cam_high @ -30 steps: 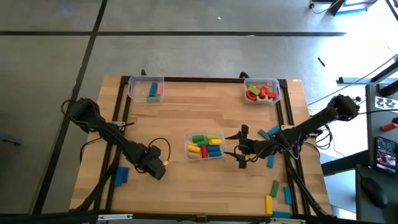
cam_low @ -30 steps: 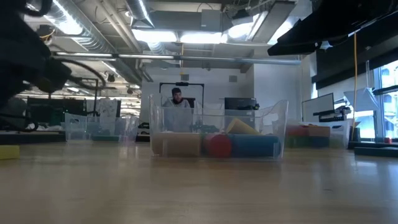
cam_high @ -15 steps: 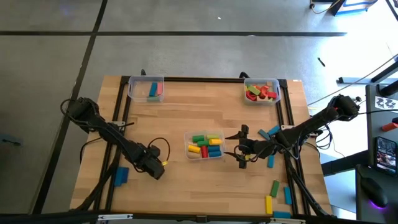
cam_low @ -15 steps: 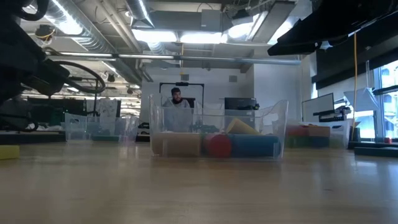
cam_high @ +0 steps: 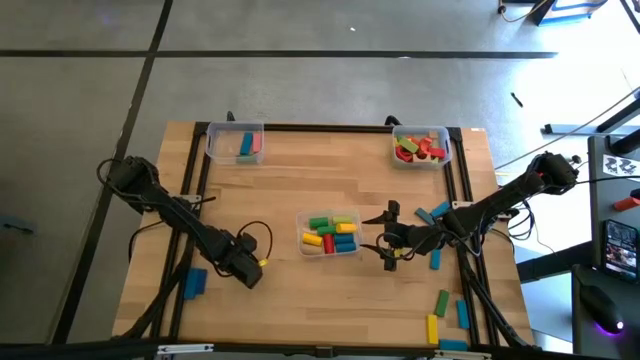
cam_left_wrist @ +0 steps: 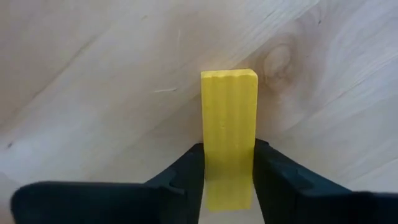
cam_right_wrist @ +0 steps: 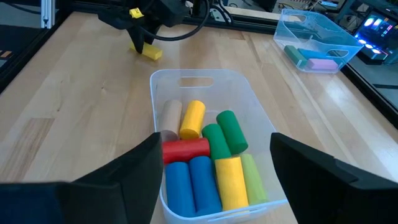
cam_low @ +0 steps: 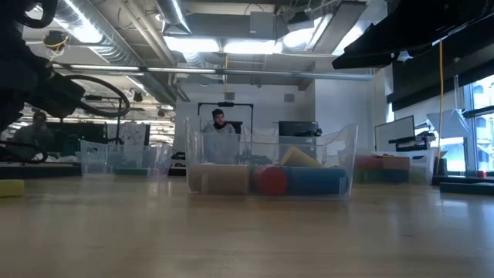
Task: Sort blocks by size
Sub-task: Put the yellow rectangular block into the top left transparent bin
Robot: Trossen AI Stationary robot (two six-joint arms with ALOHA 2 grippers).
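Note:
The yellow block will drop from my left gripper inside the clear bin with the blue and pink blocks (cam_high: 242, 146).
A yellow block (cam_left_wrist: 229, 118), a flat ribbed bar, lies on the wooden table (cam_high: 290, 190) near its left front part. My left gripper (cam_high: 256, 270) stands over it pointing down, shut on it. The same block (cam_right_wrist: 152, 53) shows in the right wrist view under the left gripper (cam_right_wrist: 139, 42). My right gripper (cam_right_wrist: 216, 146) hangs open just right of the middle clear bin (cam_high: 330, 233), which holds several short round blocks in blue, red, yellow and green. It touches nothing. My left gripper pinches the yellow block between its two fingers, one on each long side (cam_left_wrist: 227, 155), toward one end of the bar. The fingers (cam_left_wrist: 189, 171) come from above, pointing down, and lie across the block. The block lies flat on the table.
A clear bin (cam_high: 235, 142) with a blue and a pink piece stands far left, another (cam_high: 421, 146) with red and green pieces far right. A blue block (cam_high: 194, 283) lies near the left edge. Loose blue, green and yellow blocks (cam_high: 442, 301) lie at the right front.

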